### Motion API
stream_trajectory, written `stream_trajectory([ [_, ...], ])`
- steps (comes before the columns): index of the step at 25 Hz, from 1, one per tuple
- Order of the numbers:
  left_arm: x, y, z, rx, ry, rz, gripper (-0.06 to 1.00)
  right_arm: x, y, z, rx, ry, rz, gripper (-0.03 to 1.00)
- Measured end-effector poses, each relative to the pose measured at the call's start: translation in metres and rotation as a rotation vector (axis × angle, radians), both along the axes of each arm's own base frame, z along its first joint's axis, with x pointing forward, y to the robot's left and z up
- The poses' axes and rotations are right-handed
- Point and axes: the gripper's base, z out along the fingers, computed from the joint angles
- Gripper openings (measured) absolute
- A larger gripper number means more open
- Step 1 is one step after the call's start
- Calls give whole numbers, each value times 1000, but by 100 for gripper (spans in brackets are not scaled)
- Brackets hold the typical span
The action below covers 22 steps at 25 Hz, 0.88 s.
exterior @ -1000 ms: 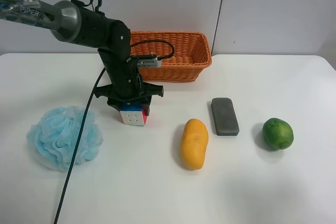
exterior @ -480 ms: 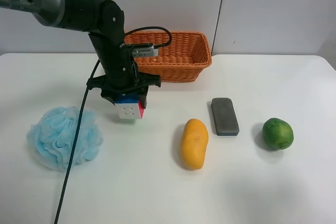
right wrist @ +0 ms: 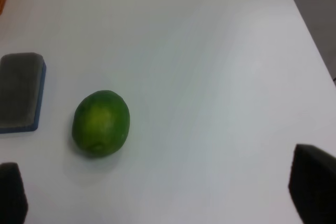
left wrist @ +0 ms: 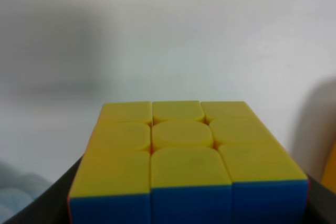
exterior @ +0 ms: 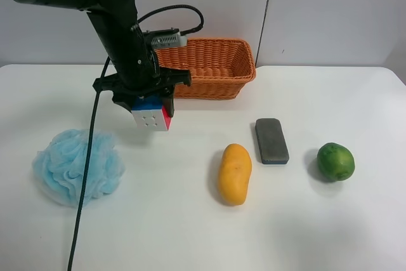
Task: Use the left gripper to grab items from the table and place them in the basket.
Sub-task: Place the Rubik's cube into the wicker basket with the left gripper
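My left gripper has the puzzle cube, held in the air above the table, to place. It will put the cube down inside the orange wicker basket (exterior: 185,66), near the basket's front rim.
My left gripper (exterior: 151,105) is shut on the puzzle cube (exterior: 152,117) and holds it in the air above the white table (exterior: 190,233). The cube shows a blue top, a white dotted front and a pink-red side. In the left wrist view the cube (left wrist: 184,150) fills the lower middle of the frame with a yellow face and a blue face between the dark fingers. The orange wicker basket (exterior: 212,68) stands at the back, just right of the gripper. My right gripper (right wrist: 163,192) is open and empty above the table.
A blue bath pouf (exterior: 76,164) lies left of the cube. A mango (exterior: 235,173), a grey eraser block (exterior: 271,140) and a green lime (exterior: 335,162) lie to the right. The right wrist view shows the lime (right wrist: 101,123) and the eraser (right wrist: 20,92).
My left gripper has lifted the cube off the table and carried it upward and slightly left. The other objects have not moved.
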Motion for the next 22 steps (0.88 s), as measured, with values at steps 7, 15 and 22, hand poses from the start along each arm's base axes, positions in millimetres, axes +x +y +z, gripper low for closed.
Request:
stream_trajectory([
  [7, 12, -4, 41, 6, -56, -24, 57, 0, 0, 0, 0, 0, 0, 99],
  [15, 43, -14, 72, 19, -120, -51, 57, 0, 0, 0, 0, 0, 0, 99],
  [22, 80, -26, 71, -6, -211, -86, 57, 0, 0, 0, 1, 0, 0, 99],
])
